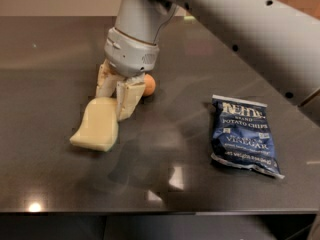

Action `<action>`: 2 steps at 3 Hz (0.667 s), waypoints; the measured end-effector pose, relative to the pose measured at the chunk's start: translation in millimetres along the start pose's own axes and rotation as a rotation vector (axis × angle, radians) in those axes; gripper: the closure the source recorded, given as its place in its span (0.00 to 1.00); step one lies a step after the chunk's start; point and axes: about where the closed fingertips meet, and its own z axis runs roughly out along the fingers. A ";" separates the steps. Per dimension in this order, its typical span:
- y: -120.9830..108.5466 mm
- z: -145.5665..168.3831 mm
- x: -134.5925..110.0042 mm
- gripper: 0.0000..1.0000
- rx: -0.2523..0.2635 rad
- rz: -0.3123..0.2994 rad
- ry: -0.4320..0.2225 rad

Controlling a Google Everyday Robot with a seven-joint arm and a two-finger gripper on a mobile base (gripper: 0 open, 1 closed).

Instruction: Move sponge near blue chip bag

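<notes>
The robot's gripper should release the sponge at the blue chip bag's far corner (219,98), on the side facing the orange ball.
The pale yellow sponge (96,125) hangs tilted, its upper end pinched between my gripper's (114,103) two cream fingers (128,98), at the left middle of the dark table (55,59). The sponge's lower end is just above the table or barely touching it. The blue chip bag (243,135) lies flat at the right, well apart from the sponge. The grey arm reaches in from the upper right and hides part of the table's far side.
A small orange ball (149,84) sits just behind my gripper's right finger. The table's front edge (160,211) runs along the bottom of the view. Bare tabletop lies between the sponge and the bag.
</notes>
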 end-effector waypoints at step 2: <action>-14.4 -112.2 79.4 1.00 0.224 0.128 0.116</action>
